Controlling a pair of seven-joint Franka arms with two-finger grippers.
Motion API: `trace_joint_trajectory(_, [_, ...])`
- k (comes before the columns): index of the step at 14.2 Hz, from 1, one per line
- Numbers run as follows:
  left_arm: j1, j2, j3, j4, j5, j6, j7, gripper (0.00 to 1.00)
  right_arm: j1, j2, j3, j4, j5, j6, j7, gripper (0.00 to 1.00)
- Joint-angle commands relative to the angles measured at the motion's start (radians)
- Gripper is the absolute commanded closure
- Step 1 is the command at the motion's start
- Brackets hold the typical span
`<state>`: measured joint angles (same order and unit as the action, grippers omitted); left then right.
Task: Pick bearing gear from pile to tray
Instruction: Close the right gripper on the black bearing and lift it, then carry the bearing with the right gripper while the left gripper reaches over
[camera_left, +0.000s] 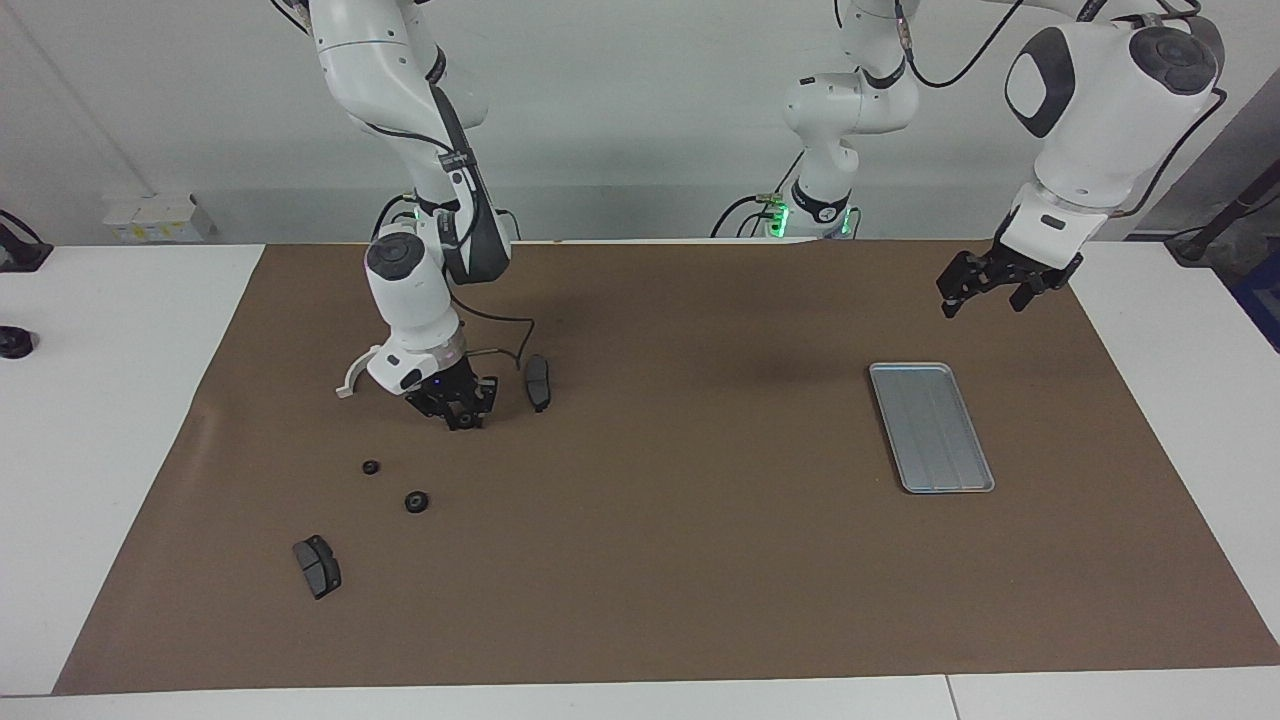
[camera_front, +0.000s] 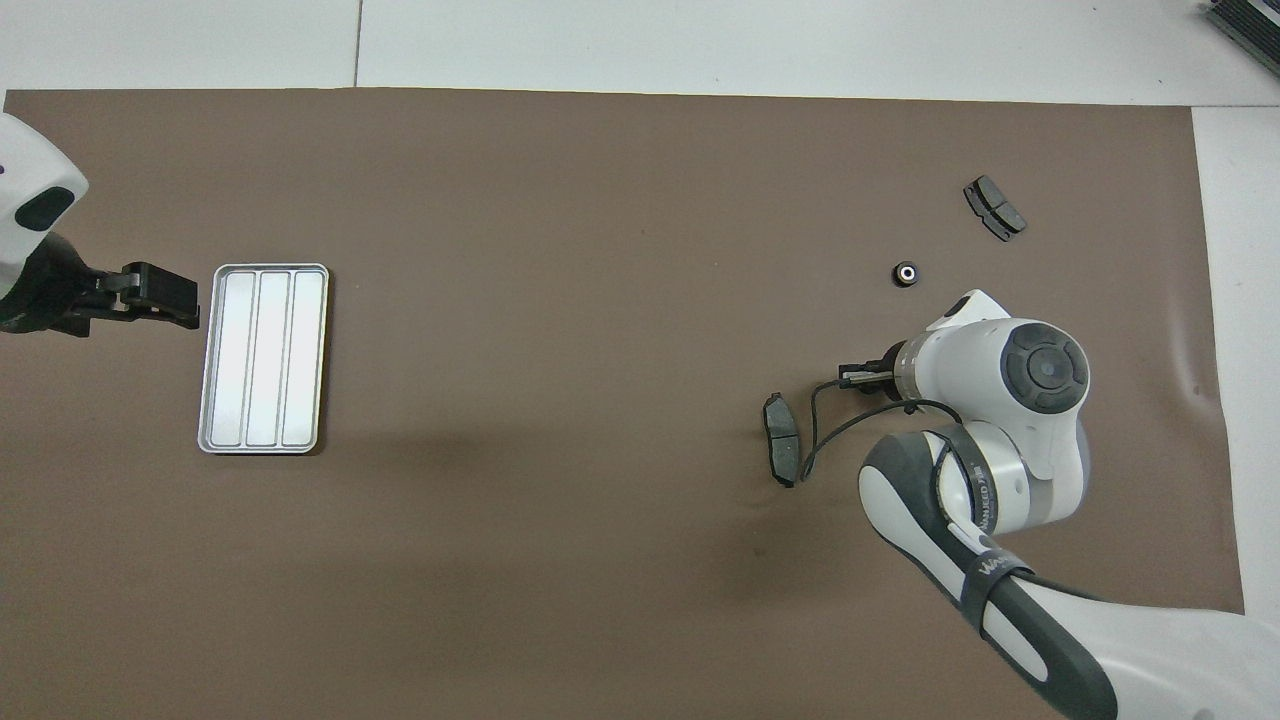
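I will set the small black ring down on the mat midway (camera_front: 551, 380) between the silver tray and the second pad with my right gripper.
The pile lies toward the right arm's end of the mat: two small black rings (camera_left: 371, 467) (camera_left: 417, 502), a dark grey pad (camera_left: 318, 566) farther from the robots, a second pad (camera_left: 538, 382) and a white half-ring bracket (camera_left: 350, 380). My right gripper (camera_left: 462, 418) is down low at the mat between the bracket and the second pad. In the overhead view the arm covers it; one ring (camera_front: 906, 273) and both pads (camera_front: 994, 208) (camera_front: 781, 438) show. The silver tray (camera_left: 930, 427) (camera_front: 264, 358) is empty. My left gripper (camera_left: 985, 298) (camera_front: 185, 300) waits open in the air beside the tray.
A brown mat (camera_left: 650, 560) covers the white table. A cable from the right wrist (camera_front: 815, 440) loops down to the mat beside the second pad. A white block (camera_left: 155, 215) and dark fittings (camera_left: 15, 342) sit off the mat at the right arm's end.
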<state>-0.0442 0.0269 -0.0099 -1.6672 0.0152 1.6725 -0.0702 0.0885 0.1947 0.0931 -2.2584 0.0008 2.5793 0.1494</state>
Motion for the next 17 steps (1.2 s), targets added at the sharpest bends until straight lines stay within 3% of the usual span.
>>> trace_joint_trajectory(1, [0.009, -0.033, -0.007, -0.036, 0.017, 0.010, -0.003, 0.00, -0.004, 0.003, 0.007, -0.012, 0.016, 0.033, 0.009, 0.90])
trace_joint_trajectory(2, [0.009, -0.033, -0.005, -0.036, 0.017, 0.010, -0.003, 0.00, 0.002, 0.000, 0.005, -0.006, 0.016, 0.028, 0.009, 1.00])
trace_joint_trajectory(6, [0.009, -0.033, -0.005, -0.036, 0.017, 0.010, -0.003, 0.00, 0.013, -0.015, 0.011, 0.075, 0.016, -0.053, 0.054, 1.00])
trace_joint_trajectory(11, [0.009, -0.033, -0.007, -0.036, 0.017, 0.010, -0.003, 0.00, 0.134, -0.003, 0.010, 0.167, 0.016, -0.096, 0.249, 1.00])
trace_joint_trajectory(17, [0.009, -0.033, -0.005, -0.036, 0.017, 0.010, -0.003, 0.00, 0.361, 0.173, 0.005, 0.414, -0.051, -0.134, 0.589, 1.00])
